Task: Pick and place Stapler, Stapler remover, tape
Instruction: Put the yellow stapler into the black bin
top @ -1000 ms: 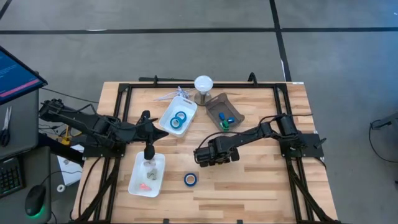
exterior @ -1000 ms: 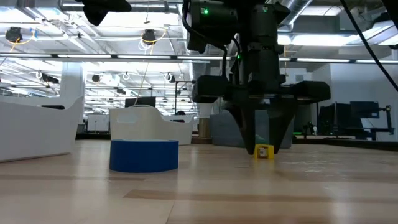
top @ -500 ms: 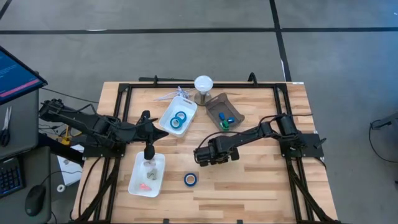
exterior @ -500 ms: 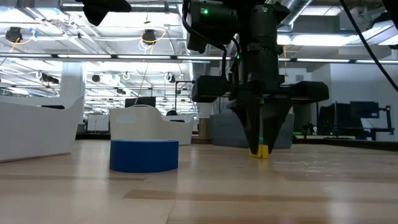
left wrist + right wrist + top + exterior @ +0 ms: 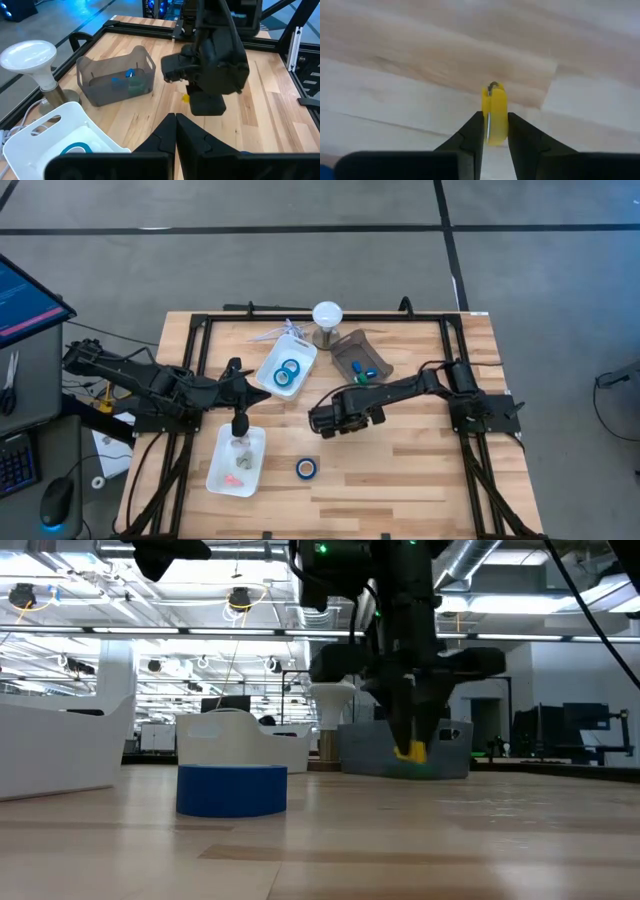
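I should release the yellow stapler from my right gripper in the grey bin [image 5: 349, 351], behind the small blue and green things.
My right gripper [image 5: 411, 740] hangs near the table's middle, shut on a small yellow thing with a metal tip; it also shows in the high view [image 5: 335, 420]. One blue tape roll [image 5: 306, 468] lies flat on the wood at the near side, seen close in the low view [image 5: 232, 790]. Two more tape rolls [image 5: 288, 370] lie in a white bin [image 5: 270, 375]. My left gripper [image 5: 175, 131] is shut on nothing, above a white tray [image 5: 222, 470]. I cannot tell which small thing is a stapler. My right gripper pinches the yellow thing's two flat sides [image 5: 496, 125] between its two fingers [image 5: 475, 131]. The fingers come from above and point down. The yellow thing sits at the fingertips, lifted clear of the table [image 5: 411, 751], its metal tip [image 5: 493, 86] pointing toward the far side.
A grey bin [image 5: 350, 345] with small blue and green things stands at the far side, beside a white lamp-like disc [image 5: 327, 313]. The white tray holds a few small things. Black frame rails [image 5: 300, 320] run along the table's edges. Bare wood lies at the near right.
My right gripper's fingers stood open on either side of the small yellow thing on the table, then shut on it. The gripper has risen and drifted a little toward the far edge, and the yellow thing is now lifted clear of the wood.
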Robot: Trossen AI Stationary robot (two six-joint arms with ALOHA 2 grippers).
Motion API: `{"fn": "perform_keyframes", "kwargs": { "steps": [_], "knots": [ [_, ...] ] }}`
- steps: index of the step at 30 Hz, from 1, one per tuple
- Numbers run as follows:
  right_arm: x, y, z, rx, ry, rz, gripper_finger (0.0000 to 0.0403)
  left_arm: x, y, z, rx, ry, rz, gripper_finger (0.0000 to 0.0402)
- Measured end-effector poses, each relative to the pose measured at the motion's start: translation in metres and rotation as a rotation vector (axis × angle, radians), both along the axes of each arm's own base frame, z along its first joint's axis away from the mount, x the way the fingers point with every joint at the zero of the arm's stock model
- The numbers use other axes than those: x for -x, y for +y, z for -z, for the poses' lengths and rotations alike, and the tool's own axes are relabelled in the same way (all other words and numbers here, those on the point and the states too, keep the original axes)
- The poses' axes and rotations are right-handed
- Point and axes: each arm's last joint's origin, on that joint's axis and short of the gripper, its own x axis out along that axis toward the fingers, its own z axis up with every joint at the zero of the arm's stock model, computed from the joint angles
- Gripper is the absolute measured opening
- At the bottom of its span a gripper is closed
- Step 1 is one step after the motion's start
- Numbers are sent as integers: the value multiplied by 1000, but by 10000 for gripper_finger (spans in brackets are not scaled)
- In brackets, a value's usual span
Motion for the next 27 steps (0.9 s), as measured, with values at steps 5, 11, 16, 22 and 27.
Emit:
{"fn": "perform_keyframes", "kwargs": {
  "steps": [5, 11, 16, 22, 27],
  "knots": [
    [-3, -19, -13, 23, 30, -37, 66, 0, 0, 0, 0, 0, 0, 2],
    [-6, -47, -35, 54, 64, -80, 66, 0, 0, 0, 0, 0, 0, 2],
    [-10, -75, -56, 106, 56, -118, 66, 0, 0, 0, 3, -1, -2, 2],
    [-9, -111, -74, 147, 69, -161, 66, 0, 0, 0, 3, -1, -1, 2],
    [-5, -143, -76, 141, 84, -202, 66, 0, 0, 0, 3, -1, -2, 2]
  ]
}}
